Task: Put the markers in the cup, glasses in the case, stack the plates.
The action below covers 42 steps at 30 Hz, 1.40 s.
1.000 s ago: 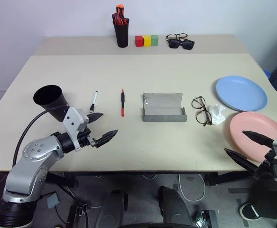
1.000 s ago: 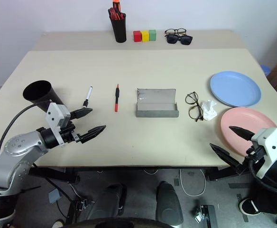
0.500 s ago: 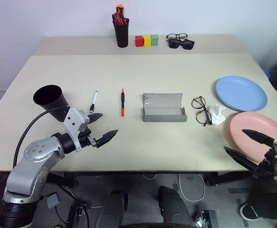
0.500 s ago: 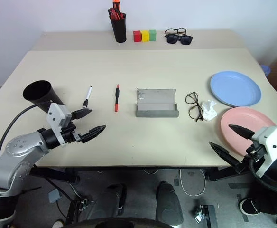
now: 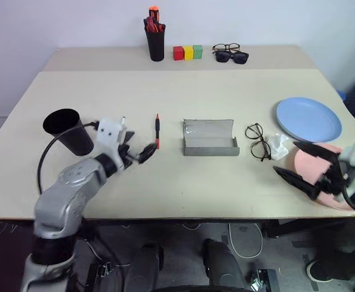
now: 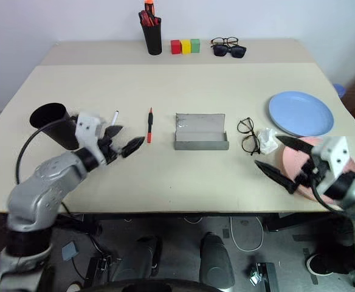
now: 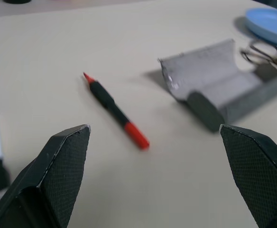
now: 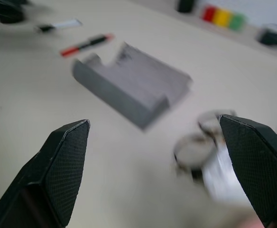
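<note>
The left gripper should close on the black middle of the red marker [image 5: 157,129] [image 7: 110,105], between the marker's pointed red end and its blunt red end.
The black cup [image 5: 68,129] stands at the table's left. Beside it my left gripper [image 5: 138,145] is open, between the white marker [image 6: 115,115] and the red marker [image 5: 157,131]. In the left wrist view the red marker [image 7: 115,110] lies ahead between the open fingers. The grey case [image 5: 210,138] lies open at mid-table, the wire glasses [image 5: 258,141] to its right. My right gripper [image 5: 286,158] is open over the near left rim of the pink plate [image 5: 308,164]. The blue plate [image 5: 309,119] lies behind it.
A crumpled white tissue [image 5: 279,145] lies between the glasses and the plates. On the back table stand a pen holder [image 5: 155,36] with red and orange pens, three coloured blocks [image 5: 188,52], and sunglasses with another pair of spectacles [image 5: 231,53].
Both arms have come forward over the table. The left gripper moved up to the markers and rolled; the right gripper rose and moved left over the pink plate's edge. Both stay open.
</note>
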### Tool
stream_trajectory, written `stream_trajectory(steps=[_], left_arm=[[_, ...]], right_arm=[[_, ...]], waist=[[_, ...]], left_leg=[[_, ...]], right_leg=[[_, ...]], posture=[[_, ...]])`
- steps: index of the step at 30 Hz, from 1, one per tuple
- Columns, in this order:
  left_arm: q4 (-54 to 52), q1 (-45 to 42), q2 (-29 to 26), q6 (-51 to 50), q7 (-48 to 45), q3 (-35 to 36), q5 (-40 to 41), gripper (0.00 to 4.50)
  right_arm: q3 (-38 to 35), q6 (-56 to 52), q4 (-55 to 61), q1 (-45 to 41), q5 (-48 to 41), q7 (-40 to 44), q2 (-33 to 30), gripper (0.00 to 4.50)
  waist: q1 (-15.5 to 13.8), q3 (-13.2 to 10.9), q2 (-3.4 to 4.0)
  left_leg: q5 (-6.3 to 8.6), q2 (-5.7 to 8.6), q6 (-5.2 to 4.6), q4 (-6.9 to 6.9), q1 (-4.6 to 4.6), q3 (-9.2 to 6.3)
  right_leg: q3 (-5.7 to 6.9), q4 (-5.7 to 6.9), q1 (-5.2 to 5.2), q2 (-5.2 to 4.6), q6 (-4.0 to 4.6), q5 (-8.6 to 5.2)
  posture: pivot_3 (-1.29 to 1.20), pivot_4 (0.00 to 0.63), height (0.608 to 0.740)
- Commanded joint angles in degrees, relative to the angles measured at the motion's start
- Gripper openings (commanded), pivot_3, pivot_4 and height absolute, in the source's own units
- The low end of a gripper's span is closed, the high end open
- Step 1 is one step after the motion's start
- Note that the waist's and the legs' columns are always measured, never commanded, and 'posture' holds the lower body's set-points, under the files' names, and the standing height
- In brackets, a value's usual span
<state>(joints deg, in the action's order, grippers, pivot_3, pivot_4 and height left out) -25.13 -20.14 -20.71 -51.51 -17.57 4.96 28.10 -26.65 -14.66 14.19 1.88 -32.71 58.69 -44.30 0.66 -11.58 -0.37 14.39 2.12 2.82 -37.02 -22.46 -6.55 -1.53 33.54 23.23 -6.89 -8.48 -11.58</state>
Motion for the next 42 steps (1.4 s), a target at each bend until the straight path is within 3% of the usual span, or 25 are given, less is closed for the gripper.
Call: stream_trajectory(steps=[1, 5, 8, 17, 28, 31, 38, 42], left_arm=[[2.5, -7.3, 5.2, -8.3, 7.7, -0.8, -0.3, 4.5], [11.5, -16.5, 14.3, -17.2, 17.8, 2.2, -2.8, 4.5], [14.4, -20.8, 18.1, -20.8, 21.9, 6.2, -3.4, 4.5], [31.6, -31.6, 17.9, -21.3, 26.4, 10.7, -8.2, 4.5], [60.8, -44.6, 22.8, -9.4, 33.7, 13.8, -12.6, 4.5], [64.5, -46.2, 22.1, -7.7, 35.2, 14.3, -13.4, 3.61], [67.5, -46.7, 20.3, -5.7, 37.1, 14.9, -14.2, 0.05], [65.7, -45.5, 20.4, -5.4, 36.3, 14.7, -13.8, 0.01]], right_arm=[[4.7, 2.2, -4.1, -6.6, 0.8, 3.7, -1.6, 4.45], [10.2, 4.3, -10.6, -14.8, 2.2, 8.6, -1.8, 4.45], [12.3, 5.4, -13.4, -17.8, 3.2, 10.2, -1.4, 4.45], [13.9, 8.5, -18.0, -21.2, 4.5, 11.1, -0.5, 4.45], [12.5, 8.8, -15.7, -18.4, 3.7, 9.4, -0.7, 4.45], [11.5, 8.4, -14.5, -17.1, 3.3, 8.7, -1.3, 4.5], [10.2, 7.9, -13.0, -15.0, 3.1, 7.7, -1.1, 4.5], [10.5, 8.1, -13.5, -15.2, 3.5, 7.5, -0.9, 4.5]], waist=[[-0.1, 0.0, -0.01], [-0.1, 0.0, -0.04], [0.0, 0.0, -0.08], [0.0, -0.1, -0.08], [-0.1, -0.1, -0.1], [0.2, -0.1, -0.09], [0.0, -0.1, -0.09], [0.1, -0.1, -0.09]], left_leg=[[0.0, 0.0, 0.0, 0.01, 0.01, -0.03], [-0.01, 0.07, 0.0, 0.05, -0.05, -0.08], [-0.01, 0.07, 0.0, 0.05, -0.05, -0.08], [-0.07, 0.08, 0.12, 0.03, -0.03, -0.07], [-0.08, 0.1, 0.14, 0.05, -0.06, -0.07], [-0.08, 0.1, 0.14, 0.04, -0.02, -0.06], [-0.11, 0.1, 0.21, 0.03, 0.0, -0.06], [-0.13, 0.1, 0.23, 0.03, 0.02, -0.06]], right_leg=[[0.02, 0.03, 0.0, 0.0, -0.06, 0.03], [0.04, 0.07, 0.04, 0.0, -0.18, 0.13], [0.04, 0.05, 0.04, 0.0, -0.25, 0.1], [0.04, 0.17, 0.08, 0.0, -0.34, 0.05], [0.04, 0.13, 0.09, 0.0, -0.44, 0.09], [0.03, 0.14, 0.08, 0.0, -0.47, 0.09], [0.03, 0.21, 0.06, 0.0, -0.49, 0.11], [0.03, 0.24, 0.07, 0.0, -0.49, 0.11]], posture=[[0.0, 0.15, 0.74], [0.0, 0.15, 0.74], [0.0, 0.15, 0.74], [0.0, 0.15, 0.74], [0.0, 0.15, 0.74], [0.0, 0.15, 0.74], [0.0, 0.15, 0.74], [0.0, 0.15, 0.74]])
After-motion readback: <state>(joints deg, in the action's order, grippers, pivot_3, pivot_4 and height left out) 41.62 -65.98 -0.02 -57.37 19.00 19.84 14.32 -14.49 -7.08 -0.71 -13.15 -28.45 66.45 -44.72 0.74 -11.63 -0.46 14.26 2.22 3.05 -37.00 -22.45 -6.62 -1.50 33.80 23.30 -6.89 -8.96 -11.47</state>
